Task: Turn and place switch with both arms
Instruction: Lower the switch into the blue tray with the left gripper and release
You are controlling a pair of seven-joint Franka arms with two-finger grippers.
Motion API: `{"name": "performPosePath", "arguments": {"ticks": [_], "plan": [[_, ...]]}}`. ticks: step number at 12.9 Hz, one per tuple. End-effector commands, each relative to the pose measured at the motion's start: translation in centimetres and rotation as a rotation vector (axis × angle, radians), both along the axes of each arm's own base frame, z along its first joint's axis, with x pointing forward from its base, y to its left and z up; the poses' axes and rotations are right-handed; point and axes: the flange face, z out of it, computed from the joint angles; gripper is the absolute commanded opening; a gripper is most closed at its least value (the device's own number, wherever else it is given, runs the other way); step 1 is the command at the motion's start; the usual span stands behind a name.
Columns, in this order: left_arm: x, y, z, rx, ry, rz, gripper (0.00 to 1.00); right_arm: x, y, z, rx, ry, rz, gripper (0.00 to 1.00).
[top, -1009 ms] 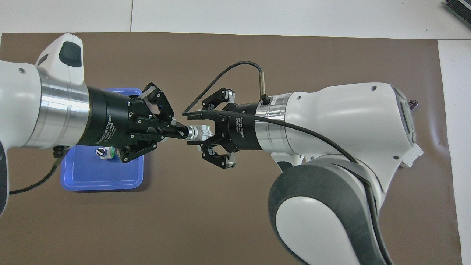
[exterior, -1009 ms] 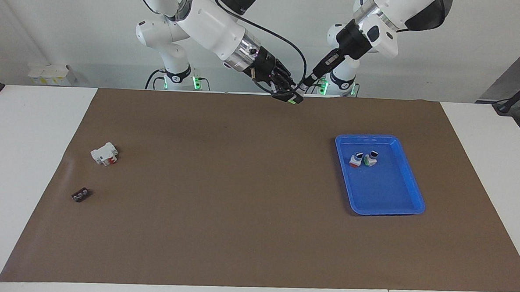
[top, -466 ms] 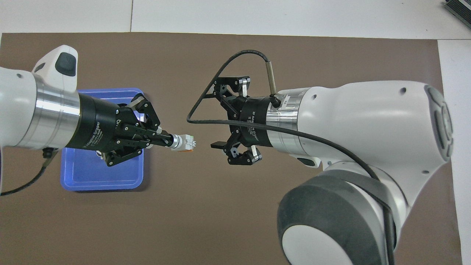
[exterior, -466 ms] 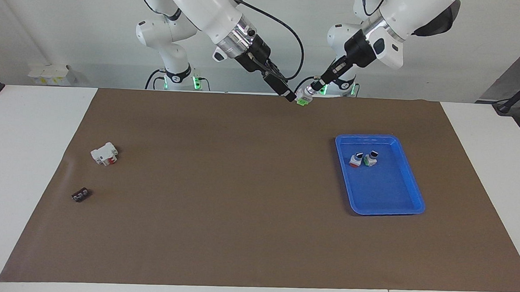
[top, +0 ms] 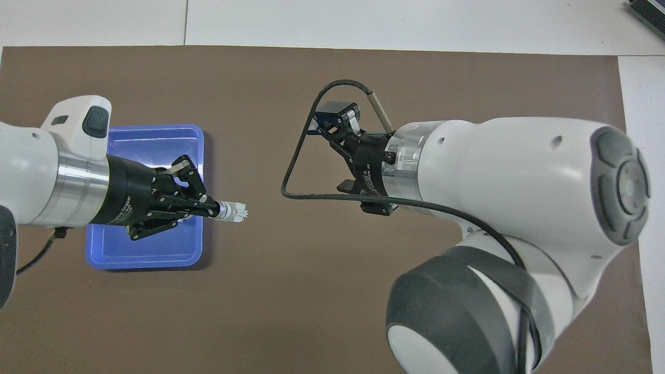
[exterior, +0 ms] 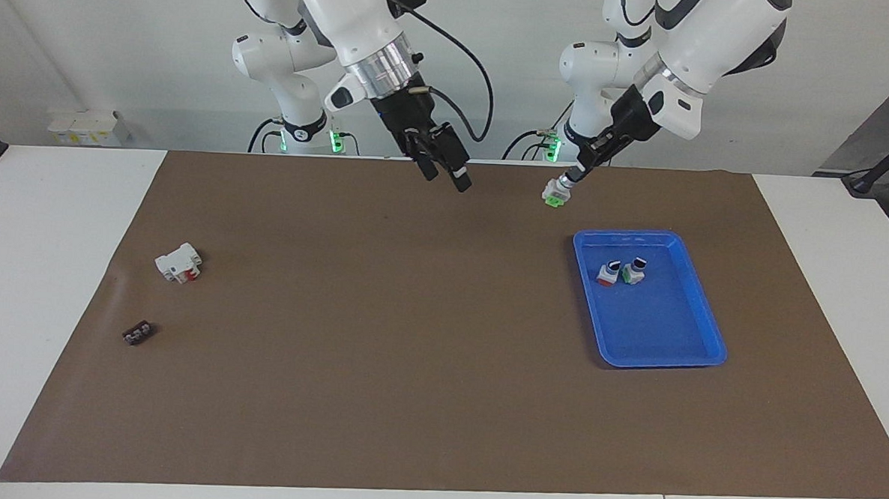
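Note:
Next, my left gripper releases the switch in the blue tray (top: 149, 215), close to the side that faces my right arm.
The switch (exterior: 554, 194) is a small white body with a green end. My left gripper (exterior: 572, 175) is shut on its knob end and holds it in the air, green end down. It hangs over the brown mat just off the blue tray's (exterior: 661, 362) corner. In the overhead view the switch (top: 237, 212) sticks out of the left gripper (top: 212, 208) past the tray's (top: 150, 254) edge. My right gripper (exterior: 445, 179) is open with nothing between its fingers, up over the mat's middle near the robots' edge. Seen from overhead, the right gripper (top: 332, 153) stands well apart from the switch.
Two look-alike switches, one with a red base (exterior: 608, 274) and one with a green base (exterior: 633, 271), lie in the tray. A white block with a red mark (exterior: 179, 262) and a small black part (exterior: 138, 333) lie on the mat toward the right arm's end.
The right gripper opened, let go of the switch and drew back toward its own end. The left gripper carried the switch away and down toward the blue tray.

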Motion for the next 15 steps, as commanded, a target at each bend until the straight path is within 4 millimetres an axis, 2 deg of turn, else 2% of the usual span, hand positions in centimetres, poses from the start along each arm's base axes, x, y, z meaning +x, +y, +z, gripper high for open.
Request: {"name": "performPosePath", "arguments": {"ticks": [1,2,3,5,7,8,10,11,13,15], "plan": [[-0.4,3.8,-3.6,0.111,-0.113,-0.106,0.0,1.1,-4.5,-0.5,-0.182,-0.057,0.148,1.0],[0.4,5.7,-4.6,0.122,-0.139,-0.116,0.0,1.2,-6.8,-0.3,-0.238,-0.036,0.185,1.0],[1.0,6.7,-6.0,0.131,-0.165,-0.161,0.0,1.0,-9.2,-0.1,-0.28,-0.017,0.237,1.0],[3.1,9.2,-9.6,0.151,-0.198,-0.242,0.0,0.3,-13.8,0.5,-0.336,0.025,0.342,1.0],[5.5,10.4,-13.3,0.236,-0.237,-0.373,0.0,-0.5,-18.9,0.4,-0.409,0.088,0.402,1.0],[6.4,11.0,-15.0,0.273,-0.251,-0.429,0.0,-0.6,-20.5,0.0,-0.46,0.099,0.484,1.0],[7.5,11.4,-16.6,0.297,-0.308,-0.564,0.0,-0.5,-25.7,-0.1,-0.531,0.107,0.561,1.0],[7.5,12.3,-17.3,0.3,-0.306,-0.606,0.0,-0.6,-27.6,-0.2,-0.536,0.111,0.591,1.0],[6.7,12.1,-18.1,0.292,-0.283,-0.638,0.0,-0.9,-29.0,0.0,-0.576,0.139,0.617,1.0],[6.0,11.4,-18.7,0.284,-0.263,-0.674,0.0,-2.0,-30.1,2.0,-0.57,0.139,0.606,1.0]]}}
